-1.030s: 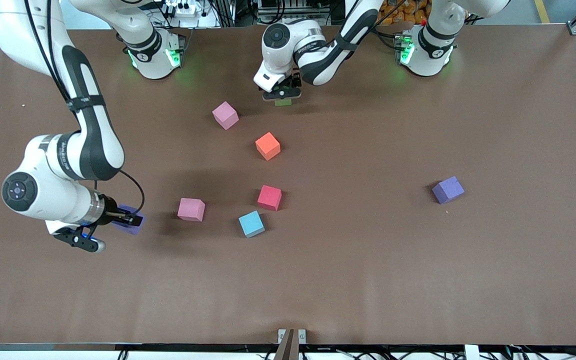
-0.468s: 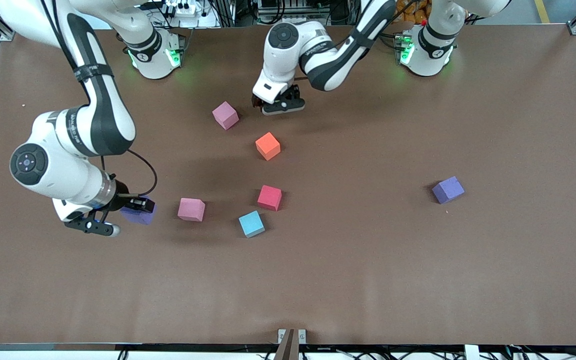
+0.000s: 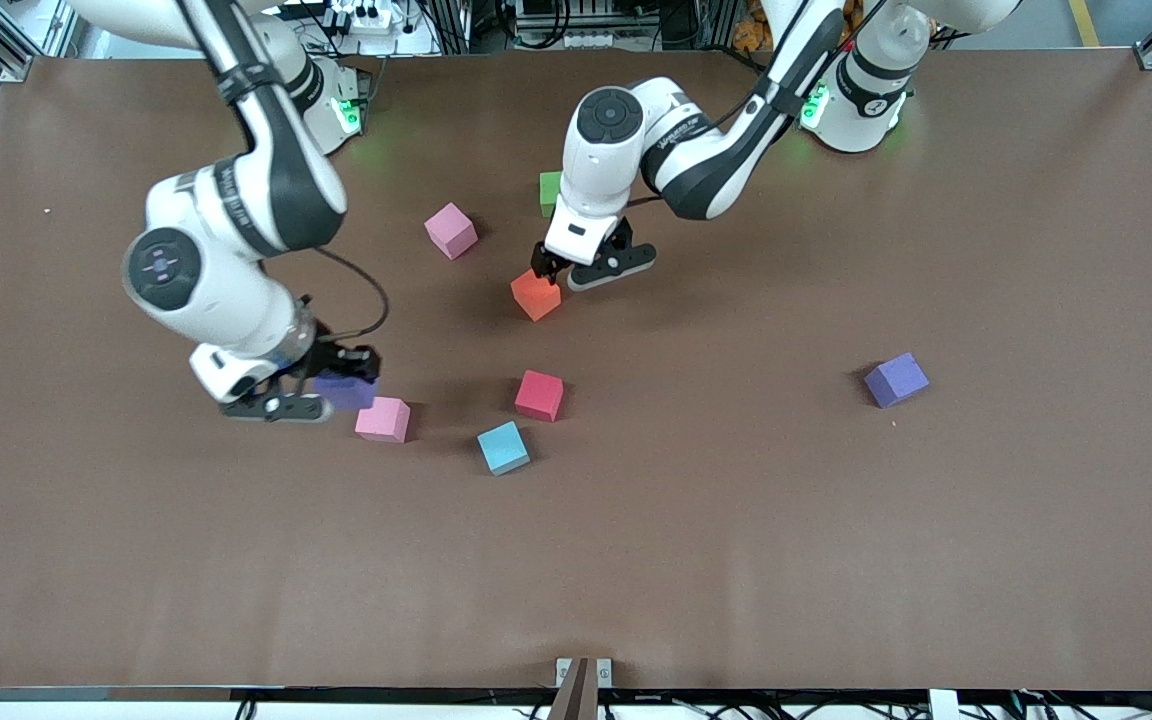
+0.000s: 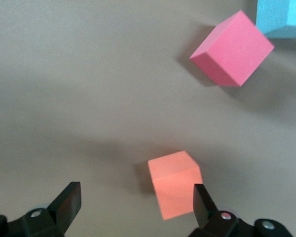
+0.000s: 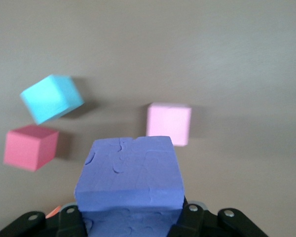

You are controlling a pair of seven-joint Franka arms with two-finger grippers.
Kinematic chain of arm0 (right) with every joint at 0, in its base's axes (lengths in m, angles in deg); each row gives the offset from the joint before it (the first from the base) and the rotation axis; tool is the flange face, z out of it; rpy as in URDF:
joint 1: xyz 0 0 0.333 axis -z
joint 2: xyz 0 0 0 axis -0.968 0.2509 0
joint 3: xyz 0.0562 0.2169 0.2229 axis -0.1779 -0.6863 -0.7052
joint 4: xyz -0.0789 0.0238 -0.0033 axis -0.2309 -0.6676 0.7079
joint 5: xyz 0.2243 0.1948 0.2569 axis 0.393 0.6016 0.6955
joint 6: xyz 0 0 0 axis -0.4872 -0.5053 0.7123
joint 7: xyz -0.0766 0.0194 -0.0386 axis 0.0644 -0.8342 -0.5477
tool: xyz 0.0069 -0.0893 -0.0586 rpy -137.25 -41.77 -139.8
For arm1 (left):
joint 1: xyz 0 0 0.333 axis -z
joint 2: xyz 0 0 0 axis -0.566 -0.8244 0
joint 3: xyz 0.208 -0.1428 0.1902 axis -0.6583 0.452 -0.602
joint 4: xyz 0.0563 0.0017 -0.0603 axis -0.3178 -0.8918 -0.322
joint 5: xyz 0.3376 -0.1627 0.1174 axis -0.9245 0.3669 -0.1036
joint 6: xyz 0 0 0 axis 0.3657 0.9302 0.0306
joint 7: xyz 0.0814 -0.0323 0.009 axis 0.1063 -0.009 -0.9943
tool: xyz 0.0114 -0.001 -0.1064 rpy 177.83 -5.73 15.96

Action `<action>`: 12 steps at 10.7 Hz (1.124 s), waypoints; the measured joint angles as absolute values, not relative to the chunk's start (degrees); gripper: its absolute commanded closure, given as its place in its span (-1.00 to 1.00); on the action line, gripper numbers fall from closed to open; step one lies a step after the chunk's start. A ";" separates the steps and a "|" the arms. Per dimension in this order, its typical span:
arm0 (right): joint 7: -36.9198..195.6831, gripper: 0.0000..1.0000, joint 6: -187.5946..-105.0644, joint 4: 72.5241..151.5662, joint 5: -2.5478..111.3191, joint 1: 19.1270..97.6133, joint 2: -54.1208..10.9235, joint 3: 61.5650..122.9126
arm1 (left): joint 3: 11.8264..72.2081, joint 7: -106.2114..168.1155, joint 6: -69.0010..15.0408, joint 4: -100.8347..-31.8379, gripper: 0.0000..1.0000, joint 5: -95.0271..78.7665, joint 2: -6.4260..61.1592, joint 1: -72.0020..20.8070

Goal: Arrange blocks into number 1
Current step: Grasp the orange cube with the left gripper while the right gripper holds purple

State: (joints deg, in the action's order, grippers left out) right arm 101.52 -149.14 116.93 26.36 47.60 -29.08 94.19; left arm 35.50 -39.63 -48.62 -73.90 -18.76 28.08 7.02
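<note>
I will close my left gripper on two opposite sides of the orange block (image 3: 537,295) (image 4: 175,185), which lies between the green block and the red block.
My right gripper (image 3: 338,386) is shut on a purple block (image 3: 346,390), held well above the table beside a pink block (image 3: 382,419). In the right wrist view the purple block (image 5: 130,170) fills the jaws of that gripper (image 5: 130,219), with the pink block (image 5: 168,123), the light blue block (image 5: 52,98) and the red block (image 5: 30,146) ahead of it. My left gripper (image 3: 588,270) is open over the orange block (image 3: 535,296). In the left wrist view the orange block (image 4: 176,183) lies between the jaws of the gripper (image 4: 136,200), close to one finger (image 4: 203,200).
A green block (image 3: 549,193) and a second pink block (image 3: 451,230) lie toward the arms' bases. The red block (image 3: 539,395) and the light blue block (image 3: 503,447) sit mid-table. A second purple block (image 3: 896,380) lies alone toward the left arm's end.
My right arm has carried the purple block from its end of the table to beside the pink block. My left gripper moved off the green block to the orange block.
</note>
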 measured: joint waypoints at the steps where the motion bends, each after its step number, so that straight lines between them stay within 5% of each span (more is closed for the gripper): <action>1: 102.01 -0.05 -149.75 118.05 26.37 45.68 -29.70 94.20 | 34.06 -39.79 -48.62 -72.31 -1.00 -17.79 26.49 7.43; 5: 102.46 -0.05 -152.07 123.90 26.67 44.27 -33.71 94.53 | 32.15 -39.51 -48.71 -67.91 -1.00 -11.30 19.77 10.39; 12: 102.01 -0.05 -153.99 131.04 26.73 44.46 -38.33 94.97 | 31.26 -40.01 -48.71 -65.92 -1.00 -5.55 18.47 13.37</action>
